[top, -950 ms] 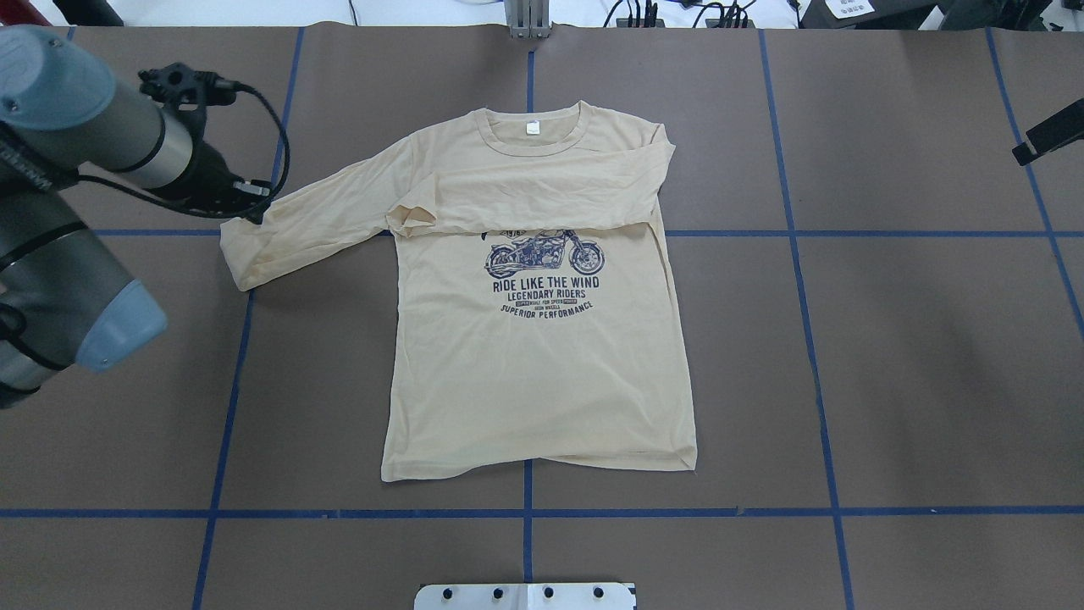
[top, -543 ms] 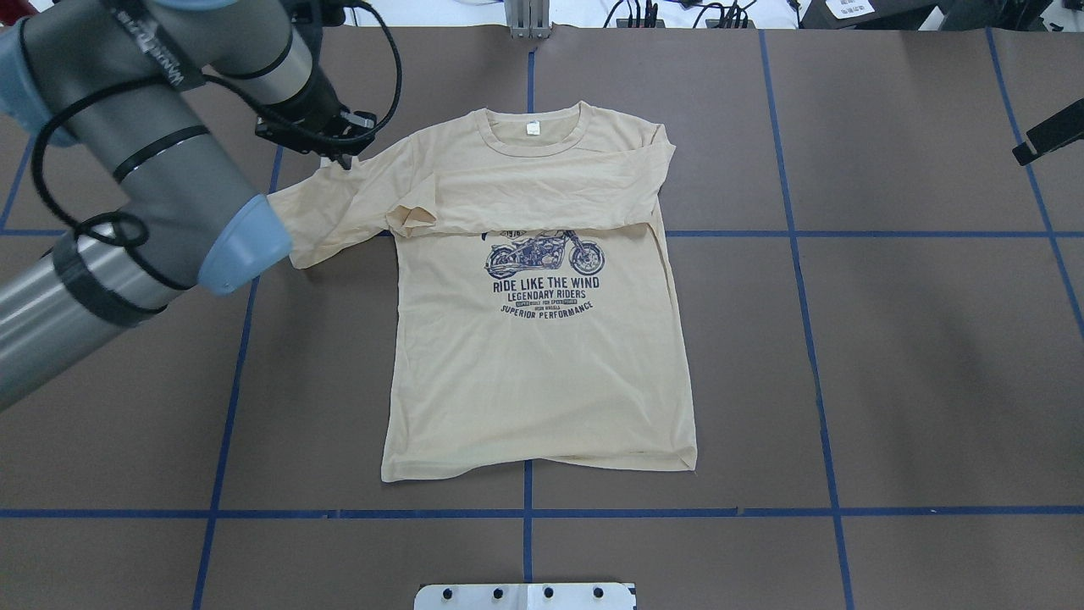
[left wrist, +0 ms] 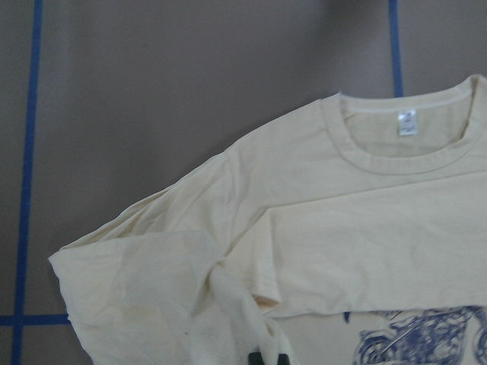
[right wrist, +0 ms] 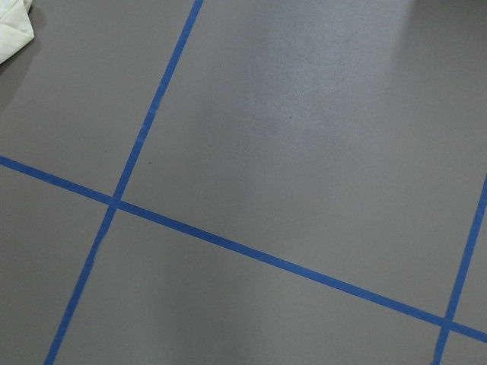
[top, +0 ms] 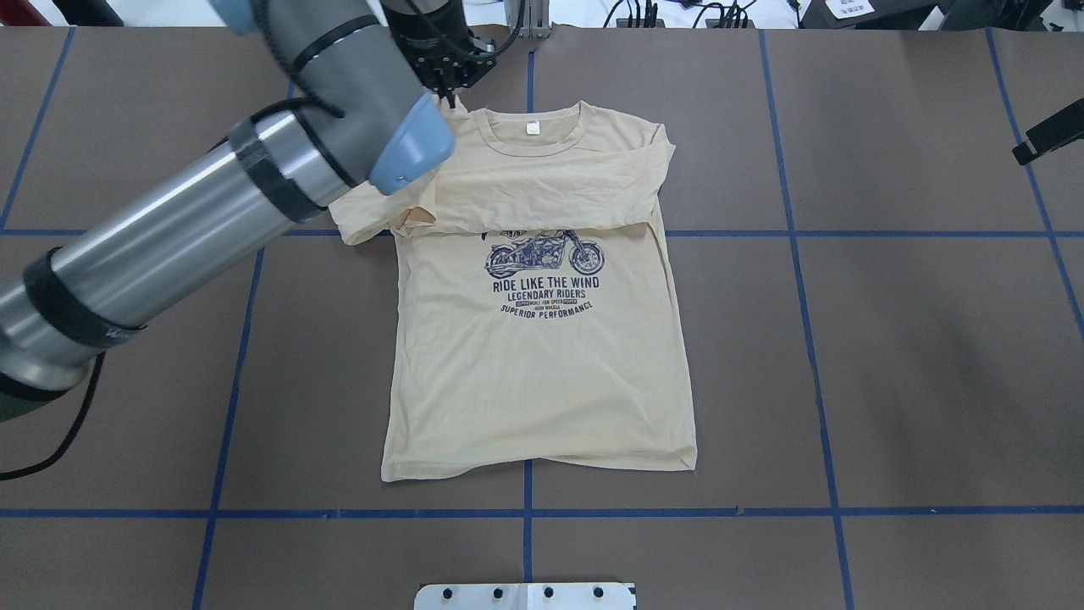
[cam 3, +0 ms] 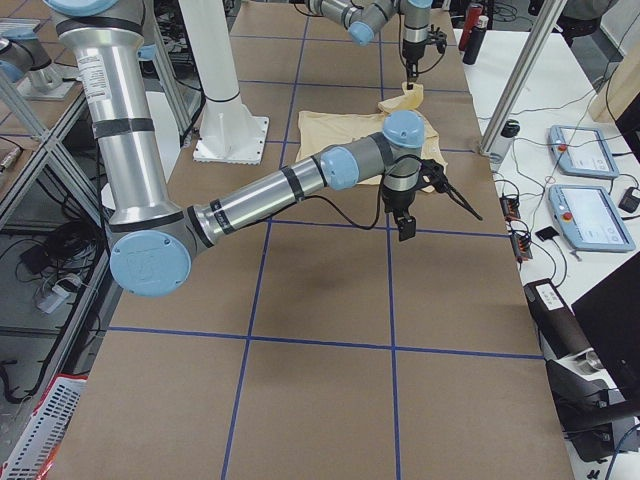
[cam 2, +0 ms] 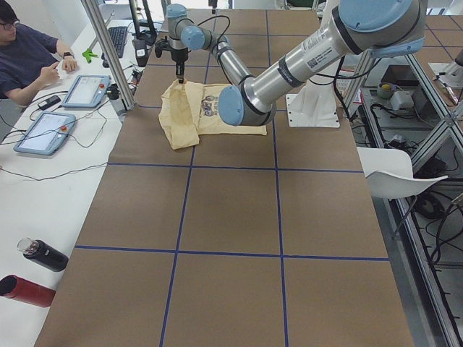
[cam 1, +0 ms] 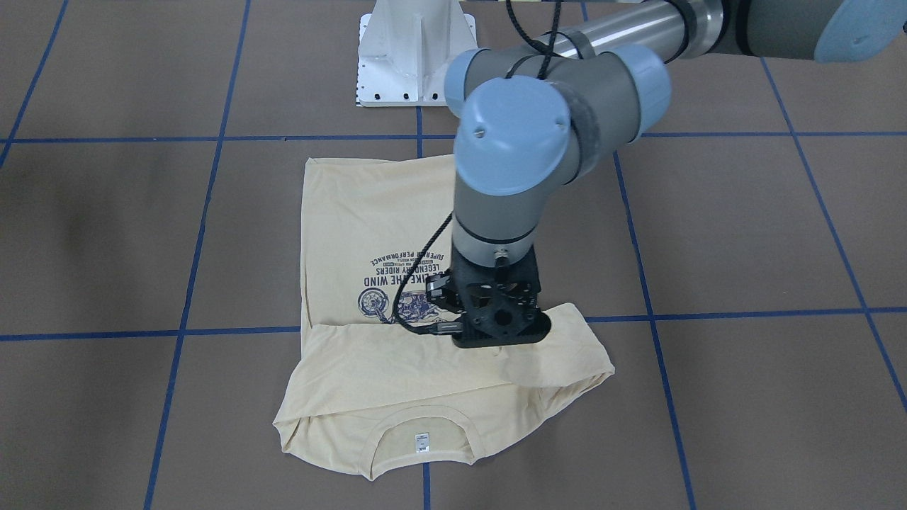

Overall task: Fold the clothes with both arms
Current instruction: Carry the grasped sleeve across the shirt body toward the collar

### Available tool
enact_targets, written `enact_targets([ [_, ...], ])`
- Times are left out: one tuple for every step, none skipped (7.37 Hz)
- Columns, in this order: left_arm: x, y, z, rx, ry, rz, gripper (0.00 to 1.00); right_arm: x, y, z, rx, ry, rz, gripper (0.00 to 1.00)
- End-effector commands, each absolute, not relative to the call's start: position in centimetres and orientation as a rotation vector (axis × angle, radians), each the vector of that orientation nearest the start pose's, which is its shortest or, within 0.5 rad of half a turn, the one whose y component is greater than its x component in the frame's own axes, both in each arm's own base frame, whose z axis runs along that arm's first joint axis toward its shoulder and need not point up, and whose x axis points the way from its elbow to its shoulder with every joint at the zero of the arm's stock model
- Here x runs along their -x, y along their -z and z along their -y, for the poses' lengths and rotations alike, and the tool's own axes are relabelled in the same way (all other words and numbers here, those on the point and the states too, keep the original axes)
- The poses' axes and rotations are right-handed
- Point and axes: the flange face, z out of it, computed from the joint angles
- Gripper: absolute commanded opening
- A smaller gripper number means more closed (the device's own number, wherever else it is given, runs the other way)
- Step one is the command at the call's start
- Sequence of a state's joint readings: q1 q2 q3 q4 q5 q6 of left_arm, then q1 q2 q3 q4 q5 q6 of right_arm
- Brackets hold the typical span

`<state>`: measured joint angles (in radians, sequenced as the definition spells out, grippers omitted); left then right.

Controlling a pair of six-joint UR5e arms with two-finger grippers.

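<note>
My left gripper is to let go of the sleeve cuff at the T-shirt's opposite side edge (cam 1: 301, 336), by the blue tape line. The cuff is now lifted beside the motorcycle print.
The cream-yellow T-shirt (top: 542, 381) lies flat with its print up and its neck label (top: 533, 128) at the far side. One sleeve is folded across the chest (top: 542, 182). My left gripper (top: 446, 91) is shut on the cuff of the other sleeve (top: 373, 216) and holds it lifted beside the collar. In the left wrist view the sleeve (left wrist: 152, 289) hangs bunched from my fingertips (left wrist: 268, 356). My right gripper (top: 1048, 137) hovers over bare table far to the right of the shirt. Only part of it shows, so I cannot tell whether it is open or shut.
The table is brown, with blue tape lines (top: 525, 512). The white pedestal base (top: 525, 596) sits at the near edge. A side table with tablets (cam 2: 85, 90), bottles (cam 2: 43, 254) and a seated operator (cam 2: 25, 54) runs along the far side.
My left arm has swung right and away from the robot, carrying the sleeve cuff from out at the left to beside the collar. The sleeve now bunches at the shoulder. The right gripper has not moved.
</note>
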<state>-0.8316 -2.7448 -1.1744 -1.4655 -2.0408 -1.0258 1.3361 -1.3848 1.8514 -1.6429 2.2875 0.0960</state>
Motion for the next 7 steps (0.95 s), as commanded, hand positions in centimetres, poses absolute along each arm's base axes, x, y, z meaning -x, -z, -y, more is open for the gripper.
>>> enact_targets([
  [-54.9,-1.2,64.0,0.008,0.184,-0.812,0.00,6.2,-43.4,55.1,-0.257,0.273,0.763,0.99],
  [-58.0,-0.8,63.1,0.040,0.204,-0.801,0.00,6.2,-43.5,55.0,-0.256,0.272,0.763,0.99],
  [-60.5,-0.5,62.9,0.053,0.256,-0.797,0.00,6.2,-43.1,54.9,-0.263,0.275,0.764,0.99],
  [-62.4,-1.1,62.7,0.058,0.293,-0.810,0.00,6.1,-42.8,54.8,-0.268,0.275,0.764,0.99],
  [-63.6,-1.7,62.7,0.049,0.326,-0.834,0.00,6.1,-42.8,54.8,-0.268,0.276,0.767,0.99],
  [-64.5,-1.4,62.6,0.026,0.364,-0.887,0.00,6.2,-42.8,54.8,-0.267,0.276,0.769,0.99],
  [-64.5,-0.3,62.4,0.017,0.398,-0.974,0.00,6.1,-42.8,54.8,-0.267,0.275,0.768,0.99],
])
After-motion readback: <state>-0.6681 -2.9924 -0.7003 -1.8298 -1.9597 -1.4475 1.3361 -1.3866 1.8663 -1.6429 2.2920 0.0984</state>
